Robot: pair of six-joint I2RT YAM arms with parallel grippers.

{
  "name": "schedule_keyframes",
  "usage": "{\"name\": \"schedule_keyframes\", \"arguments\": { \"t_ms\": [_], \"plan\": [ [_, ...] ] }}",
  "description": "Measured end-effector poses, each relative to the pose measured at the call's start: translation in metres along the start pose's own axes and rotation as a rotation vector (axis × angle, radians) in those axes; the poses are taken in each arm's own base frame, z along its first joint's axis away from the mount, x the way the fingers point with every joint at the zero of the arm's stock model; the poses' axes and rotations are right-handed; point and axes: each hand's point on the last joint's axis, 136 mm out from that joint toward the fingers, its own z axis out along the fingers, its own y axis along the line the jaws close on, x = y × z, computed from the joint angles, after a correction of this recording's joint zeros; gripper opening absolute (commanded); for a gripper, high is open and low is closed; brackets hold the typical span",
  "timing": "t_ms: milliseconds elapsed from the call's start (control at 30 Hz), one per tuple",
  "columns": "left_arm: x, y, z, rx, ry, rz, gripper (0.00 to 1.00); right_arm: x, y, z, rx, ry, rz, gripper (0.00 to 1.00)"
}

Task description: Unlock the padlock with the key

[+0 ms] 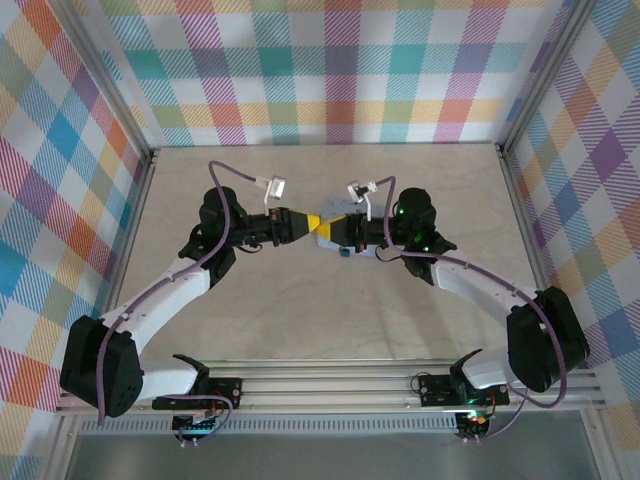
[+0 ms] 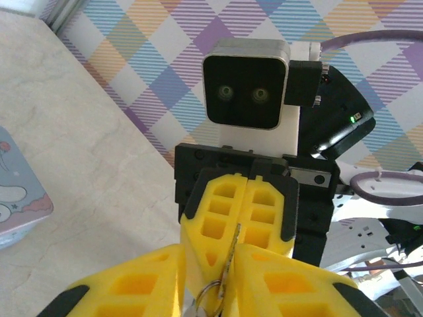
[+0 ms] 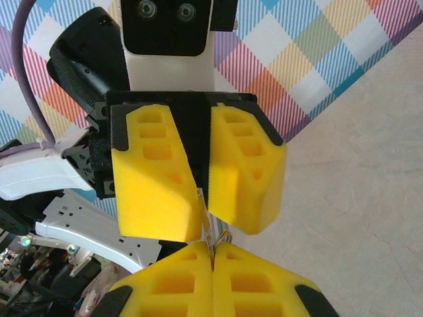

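Next, my right gripper opens and takes the ring end (image 2: 209, 292) while my left gripper holds the key, as the key lies at a slant across my right gripper's fingers.
A thin metal key (image 3: 206, 214) stands edge-on between the two grippers, which meet tip to tip above the middle of the table. My right gripper (image 3: 213, 246) is shut on one end of the key. My left gripper (image 2: 210, 256) straddles the key (image 2: 232, 254) and its ring (image 2: 208, 294). Its yellow fingers (image 3: 155, 185) stand a narrow gap apart, not pressed flat on the key. From above, the left gripper (image 1: 316, 223) and right gripper (image 1: 338, 231) touch noses. A flat pale-blue thing with a cartoon print (image 2: 20, 191) lies on the table close by; I cannot tell whether it is the padlock.
The pale-blue thing (image 1: 337, 206) sits beneath the right gripper. A small blue piece (image 1: 345, 252) of it shows under the right gripper. Checked cloth walls (image 1: 330, 70) close in the beige table (image 1: 330, 320) at the back and both sides.
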Motion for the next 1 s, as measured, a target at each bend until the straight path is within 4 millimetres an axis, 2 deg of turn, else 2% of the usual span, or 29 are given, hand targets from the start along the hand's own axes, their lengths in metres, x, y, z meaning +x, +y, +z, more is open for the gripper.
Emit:
{"name": "schedule_keyframes", "arguments": {
  "t_ms": [133,200,233,600,767,900,1000],
  "plan": [
    [0.002,0.0,0.001,0.005,0.007,-0.001,0.13,0.001,0.0,0.0,-0.003,0.005,0.003,0.0],
    [0.002,0.0,0.001,0.008,0.01,0.004,0.01,0.002,-0.001,0.0,-0.002,0.008,0.007,0.0],
    [0.002,-0.002,0.001,0.013,0.011,0.012,0.0,0.002,-0.001,0.0,0.0,0.009,0.012,0.0],
    [0.006,0.007,0.002,-0.029,0.024,0.016,0.0,0.007,-0.011,-0.001,0.059,0.027,0.045,0.04],
    [0.008,0.01,0.003,-0.052,0.028,0.018,0.0,0.007,-0.014,-0.003,0.089,0.022,0.046,0.19],
    [0.008,0.018,0.002,-0.104,0.021,0.015,0.0,0.006,-0.016,-0.005,0.12,0.014,0.043,0.36],
    [0.009,0.025,-0.002,-0.16,0.012,0.023,0.0,0.004,-0.016,-0.007,0.143,0.002,0.042,0.32]
  ]
}}
